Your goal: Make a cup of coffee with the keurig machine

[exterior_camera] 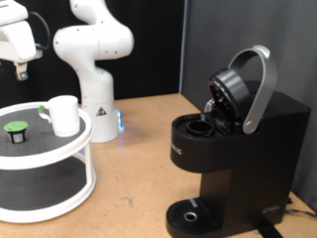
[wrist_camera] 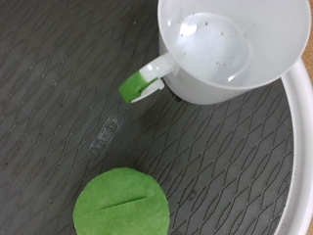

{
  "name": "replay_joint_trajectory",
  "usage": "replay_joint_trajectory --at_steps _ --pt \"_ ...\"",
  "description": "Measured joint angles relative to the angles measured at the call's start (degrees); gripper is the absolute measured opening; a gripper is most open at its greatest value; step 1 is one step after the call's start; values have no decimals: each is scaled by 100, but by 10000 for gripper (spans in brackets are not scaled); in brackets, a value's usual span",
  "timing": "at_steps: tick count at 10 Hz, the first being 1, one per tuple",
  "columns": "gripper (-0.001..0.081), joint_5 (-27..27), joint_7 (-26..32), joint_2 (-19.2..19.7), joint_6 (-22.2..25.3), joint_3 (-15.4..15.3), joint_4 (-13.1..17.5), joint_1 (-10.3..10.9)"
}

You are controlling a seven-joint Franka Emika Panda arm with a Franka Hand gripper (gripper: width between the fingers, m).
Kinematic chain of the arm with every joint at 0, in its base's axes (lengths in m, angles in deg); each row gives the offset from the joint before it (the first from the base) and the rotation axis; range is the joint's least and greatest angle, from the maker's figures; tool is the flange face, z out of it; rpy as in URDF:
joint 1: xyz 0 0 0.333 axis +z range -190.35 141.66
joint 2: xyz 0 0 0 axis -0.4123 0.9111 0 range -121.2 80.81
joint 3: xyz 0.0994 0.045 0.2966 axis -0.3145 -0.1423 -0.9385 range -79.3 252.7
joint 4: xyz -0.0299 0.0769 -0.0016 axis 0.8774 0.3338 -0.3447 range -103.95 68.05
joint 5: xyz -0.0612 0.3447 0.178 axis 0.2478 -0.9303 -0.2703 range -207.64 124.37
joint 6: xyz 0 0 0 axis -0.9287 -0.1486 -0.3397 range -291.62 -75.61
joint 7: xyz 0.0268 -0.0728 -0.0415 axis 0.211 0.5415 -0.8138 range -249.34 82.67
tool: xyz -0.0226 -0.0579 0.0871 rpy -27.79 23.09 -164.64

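My gripper will go next to the small dark pod beside the white cup and close on the pod's green top point(exterior_camera: 16, 127) point(wrist_camera: 121, 203).
The white cup point(exterior_camera: 64, 114) stands upright on the top shelf of a round white stand point(exterior_camera: 87, 139) at the exterior view's left. A small dark pod with a green top point(exterior_camera: 15, 129) sits just left of it. The black keurig machine point(exterior_camera: 238, 149) stands at the right with its silver-handled lid point(exterior_camera: 260, 84) raised and the brew chamber exposed. My gripper point(exterior_camera: 22, 69) hangs above the stand at the top left, holding nothing that shows. The wrist view looks down on the empty cup point(wrist_camera: 230, 49), its green-marked handle point(wrist_camera: 139, 85) and the pod point(wrist_camera: 120, 204); no fingers show there.
The white robot base point(exterior_camera: 94, 59) stands behind the stand. The stand has a lower shelf point(exterior_camera: 40, 183) with a dark ribbed mat. The machine's round drip base point(exterior_camera: 188, 215) is bare. The stand's white rim point(wrist_camera: 298, 166) shows beside the cup.
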Motion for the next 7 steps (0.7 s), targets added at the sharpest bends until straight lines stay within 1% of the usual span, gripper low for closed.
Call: replay_joint_trajectory --at_steps 3,7 --pt "801 57 128 230 -382 71 -174 1" --pt "801 170 370 380 -934 296 -529 0"
